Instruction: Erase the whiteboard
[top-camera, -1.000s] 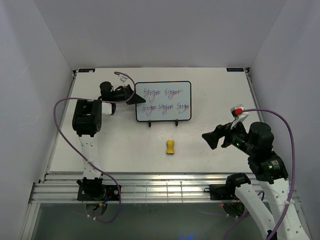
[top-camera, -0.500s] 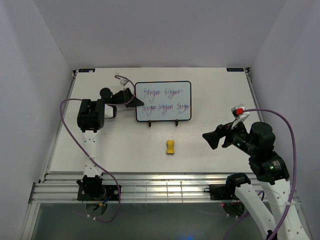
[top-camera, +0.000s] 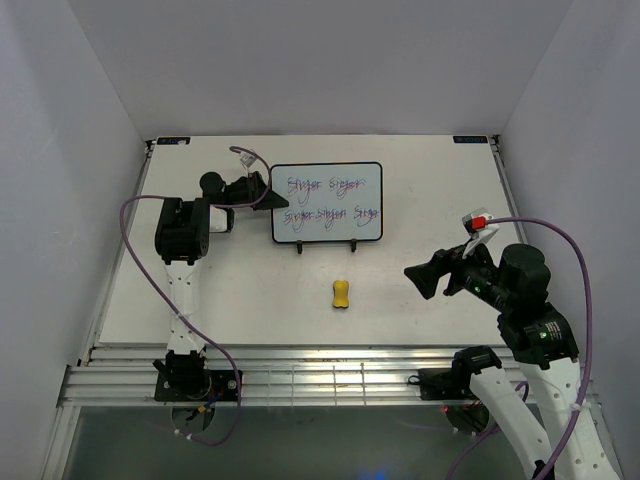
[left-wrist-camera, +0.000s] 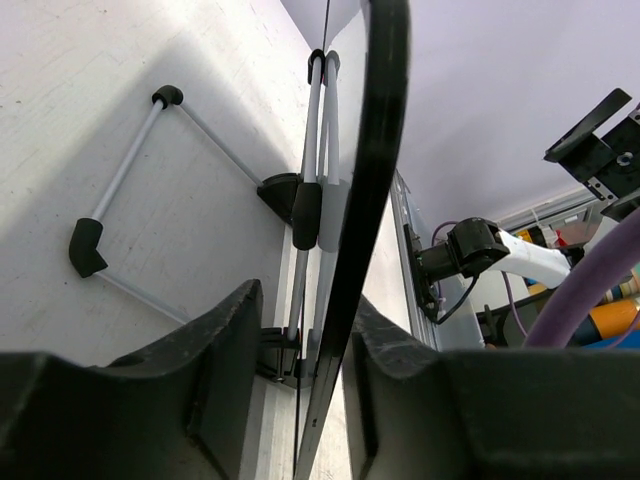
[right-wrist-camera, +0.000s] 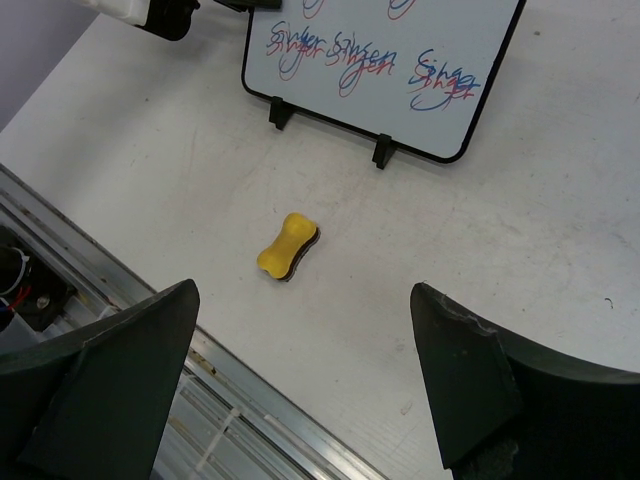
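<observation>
The yellow eraser is lying in front of the whiteboard. Next, my right gripper closes on the narrow middle (top-camera: 341, 293) (right-wrist-camera: 288, 246) of it.
The whiteboard (top-camera: 327, 202) stands tilted on its silver-grey rod stand with black joints (top-camera: 325, 245) at the back middle of the table, with red-purple scribbles in two rows on its face (right-wrist-camera: 390, 60). My left gripper (top-camera: 262, 190) is at the board's left edge. In the left wrist view its fingers (left-wrist-camera: 305, 300) close on the board's black-framed edge. A yellow peanut-shaped eraser (top-camera: 341, 293) lies flat in front of the board. My right gripper (top-camera: 418, 279) hovers to the right of the eraser (right-wrist-camera: 288, 248), open (right-wrist-camera: 302, 290) and holding nothing.
The stand's rear legs (left-wrist-camera: 120, 190) rest on the table behind the board. A metal rail (top-camera: 320, 375) runs along the table's near edge. White walls close in the left, back and right sides.
My left arm has moved in toward the board's left edge, and its jaws have closed from wide open onto the frame. The right arm, the eraser and the board have stayed put.
</observation>
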